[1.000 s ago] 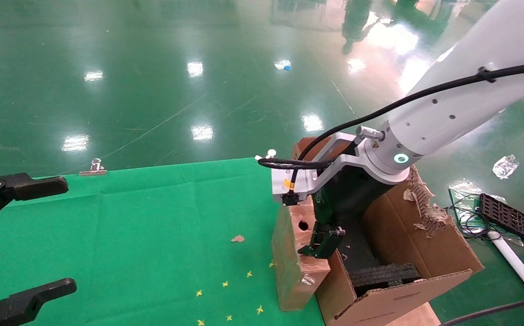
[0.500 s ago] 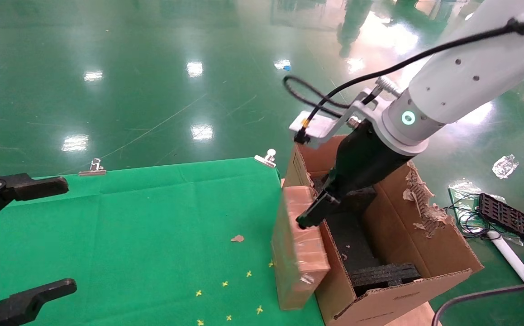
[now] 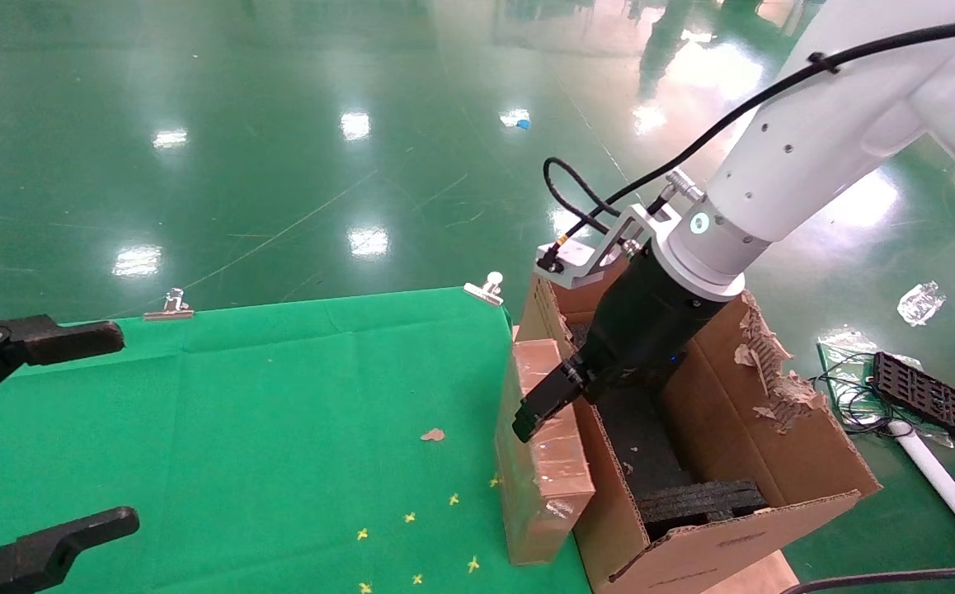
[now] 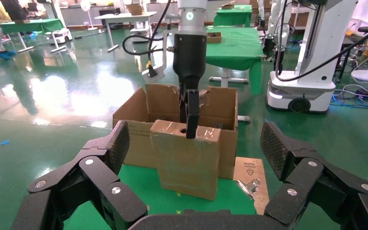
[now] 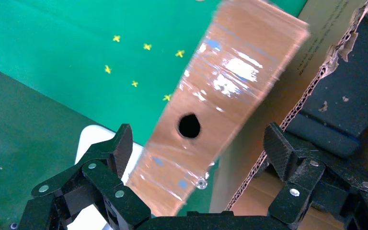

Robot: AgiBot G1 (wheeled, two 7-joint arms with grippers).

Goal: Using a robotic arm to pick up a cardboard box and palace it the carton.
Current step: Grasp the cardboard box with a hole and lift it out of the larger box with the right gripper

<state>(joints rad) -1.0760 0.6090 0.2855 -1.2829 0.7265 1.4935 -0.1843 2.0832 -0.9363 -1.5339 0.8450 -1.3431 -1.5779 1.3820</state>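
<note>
Next, my right gripper closes across the cardboard box's top (image 3: 556, 450) (image 5: 175, 152), at a spot that is just on the near side of the round hole in the box.
The cardboard box (image 3: 539, 474), brown and glossy with tape, stands on end at the green table's right edge, against the carton (image 3: 774, 437). Black foam (image 3: 651, 445) lines the carton's inside. My right gripper (image 3: 527, 422) on the white robotic arm (image 3: 783, 165) hangs tilted just above the box's top end. In the right wrist view this gripper (image 5: 197, 141) is open, and the box top (image 5: 220, 100) with its round hole lies below, between the fingers. The left wrist view faces the box (image 4: 187, 158) and carton (image 4: 134, 124). My left gripper (image 3: 90, 433) is parked open at the far left.
Green cloth (image 3: 238, 429) covers the table, with binder clips (image 3: 490, 289) (image 3: 171, 305) on its far edge. A cardboard scrap (image 3: 433, 434) and yellow crosses (image 3: 410, 517) lie near the box. On the floor right of the carton are a black tray (image 3: 927, 396) and cables.
My right gripper came down a little, tilted over the box's top end. The box and the left arm stayed put.
</note>
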